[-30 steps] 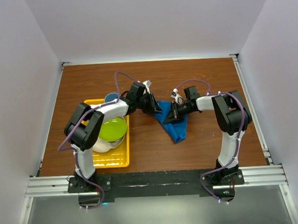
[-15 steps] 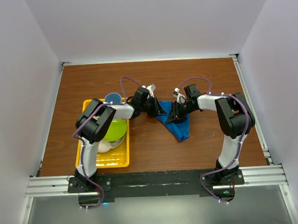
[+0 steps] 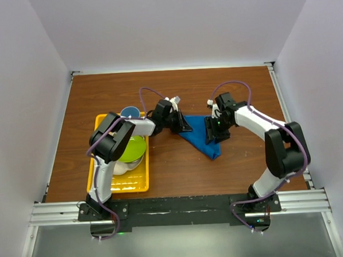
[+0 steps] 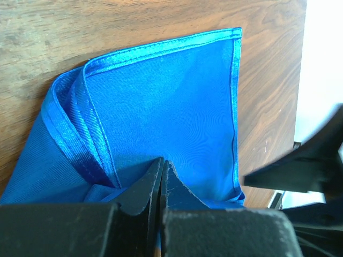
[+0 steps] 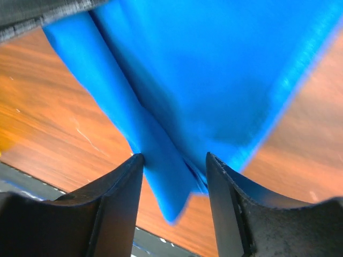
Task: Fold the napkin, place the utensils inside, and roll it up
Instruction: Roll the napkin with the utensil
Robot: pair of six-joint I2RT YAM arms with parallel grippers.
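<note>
My left gripper has the napkin's far end flaring loose beyond it, so my right gripper will leave the napkin's near point and pinch the fold's middle (image 3: pixel 194 138), to free my left gripper.
The bright blue napkin (image 3: pixel 198 138) lies on the wooden table between my two grippers, folded over, with a point toward the near side. My left gripper (image 3: pixel 184 126) is at its left corner, and in the left wrist view (image 4: pixel 162 167) it is shut on the napkin's (image 4: pixel 171 96) edge. My right gripper (image 3: pixel 211 131) is at the napkin's right edge. In the right wrist view (image 5: pixel 174 160) its jaws stand apart with a fold of the napkin (image 5: pixel 214 64) between them. The fork is out of view.
A yellow tray (image 3: pixel 105 184) sits at the left with a green bowl (image 3: pixel 130 148), a white dish under it and a small blue cup (image 3: pixel 129 112) at its far end. White walls enclose the table.
My right gripper has moved right and its arm has swung outward. The napkin now lies wider, its right edge drawn to the right. My left gripper has stayed at the left corner.
</note>
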